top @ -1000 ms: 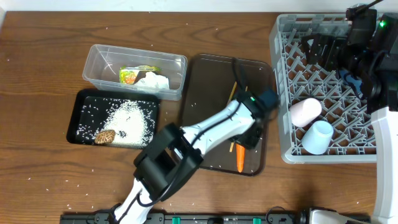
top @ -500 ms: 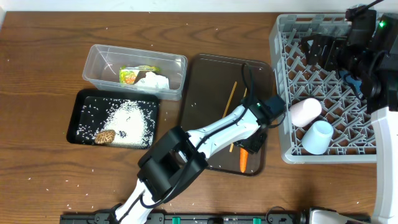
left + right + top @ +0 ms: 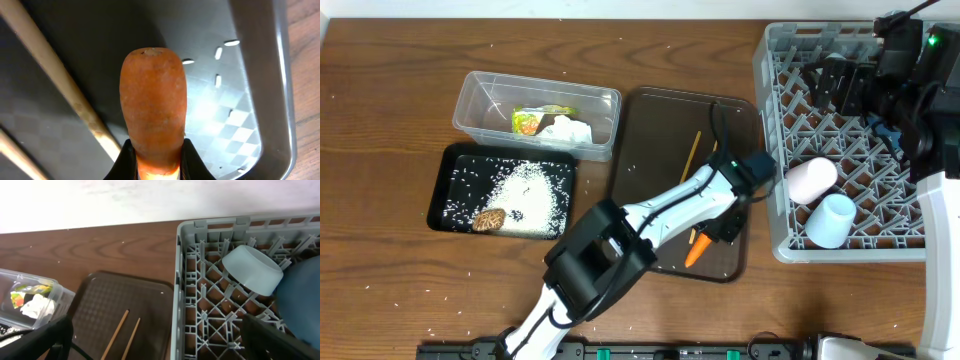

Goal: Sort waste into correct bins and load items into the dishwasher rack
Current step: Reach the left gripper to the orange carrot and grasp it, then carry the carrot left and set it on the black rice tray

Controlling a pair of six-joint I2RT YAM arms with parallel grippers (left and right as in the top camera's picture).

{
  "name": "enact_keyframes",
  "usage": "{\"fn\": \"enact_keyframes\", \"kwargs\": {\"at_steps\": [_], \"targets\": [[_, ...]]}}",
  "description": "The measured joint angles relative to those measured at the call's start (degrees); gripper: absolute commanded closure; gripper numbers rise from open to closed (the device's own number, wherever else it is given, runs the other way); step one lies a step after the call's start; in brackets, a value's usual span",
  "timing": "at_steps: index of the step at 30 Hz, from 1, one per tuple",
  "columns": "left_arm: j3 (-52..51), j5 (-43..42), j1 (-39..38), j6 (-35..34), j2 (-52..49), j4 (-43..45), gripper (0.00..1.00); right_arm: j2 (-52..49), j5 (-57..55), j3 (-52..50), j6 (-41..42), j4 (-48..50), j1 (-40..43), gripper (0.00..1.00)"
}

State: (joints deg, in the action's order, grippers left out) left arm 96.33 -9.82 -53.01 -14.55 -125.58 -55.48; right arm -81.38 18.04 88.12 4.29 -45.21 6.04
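Note:
The robot's left gripper needs to release the orange carrot on the rice in the black tray (image 3: 534, 208), beside the brown lump.
My left gripper (image 3: 712, 232) is shut on the thick end of the orange carrot (image 3: 695, 251), which slants just above the brown serving tray (image 3: 655, 130). In the left wrist view the carrot (image 3: 152, 100) stands between the black fingers (image 3: 125, 161). Beside it lie the wooden chopsticks (image 3: 694, 155). My right gripper (image 3: 842, 82) hangs open over the grey dishwasher rack (image 3: 767, 150), holding nothing. The rack holds a pink cup (image 3: 810, 180), a light-blue cup (image 3: 831, 220), a small bowl (image 3: 252, 270) and a blue dish (image 3: 300, 300).
A clear tub (image 3: 480, 100) at the left holds the yellow-green wrapper (image 3: 528, 121) and the tissue (image 3: 570, 131). In front of it a black tray (image 3: 452, 175) carries rice (image 3: 532, 198) and a brown lump (image 3: 487, 220). Rice grains dot the table.
The left gripper has closed on the carrot. The carrot's tip has swung left and it has come slightly up the tray. The right arm has not moved.

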Motion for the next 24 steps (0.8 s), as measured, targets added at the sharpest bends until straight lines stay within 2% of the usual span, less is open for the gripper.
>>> {"fn": "enact_keyframes", "kwargs": {"at_steps": [6,14,24], "targets": [[2.89,-0.83,2.27,0.09,-0.63,-6.45,0.94,0.0,0.0,0.0,-0.02,0.0,0.0,0.01],[11.1,0.02,4.79,5.16,-0.74,-22.25,0.94,0.0,0.0,0.0,-0.02,0.02,0.0,0.01],[12.46,4.83,14.53,6.08,-0.59,-28.02,0.94,0.0,-0.02,0.0,-0.68,0.07,0.0,0.01]]}}
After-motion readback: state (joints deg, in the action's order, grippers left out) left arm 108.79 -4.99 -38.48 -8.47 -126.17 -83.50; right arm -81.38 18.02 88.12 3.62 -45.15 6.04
